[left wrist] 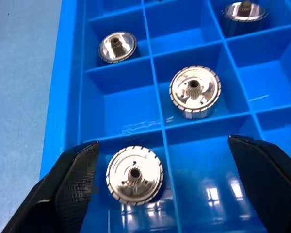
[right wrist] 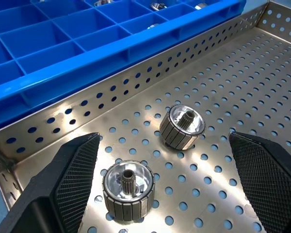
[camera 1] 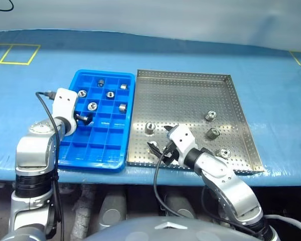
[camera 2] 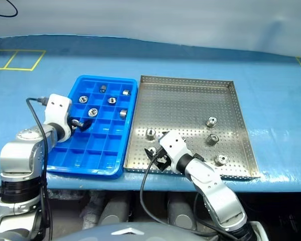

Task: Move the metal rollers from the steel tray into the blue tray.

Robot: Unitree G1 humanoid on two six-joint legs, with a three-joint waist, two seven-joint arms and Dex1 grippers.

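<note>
I will next close my left gripper on the side of the farther metal roller (camera 1: 150, 128) beside my right gripper, on the steel tray.
The blue tray (camera 1: 103, 148) lies left of the steel tray (camera 1: 190, 95). Several metal rollers sit in the blue tray's compartments, such as one (camera 1: 92, 106) and another (camera 1: 122, 107). My left gripper (camera 1: 85, 118) hovers open over the blue tray. In the left wrist view a roller (left wrist: 134, 175) rests in a compartment between the spread fingers (left wrist: 75, 179), untouched. Several rollers stand on the steel tray, among them one (camera 1: 210, 115) and one (camera 1: 150, 127). My right gripper (camera 1: 159, 138) is open low over that tray's near left corner, and two rollers (right wrist: 128, 189) (right wrist: 182, 126) stand between its fingers.
Both trays rest on a blue-covered table (camera 1: 271, 90) with yellow tape marks (camera 1: 15, 54) at the far left. The table's front edge runs just below the trays. The steel tray's raised rim (right wrist: 111, 97) separates the right gripper from the blue tray.
</note>
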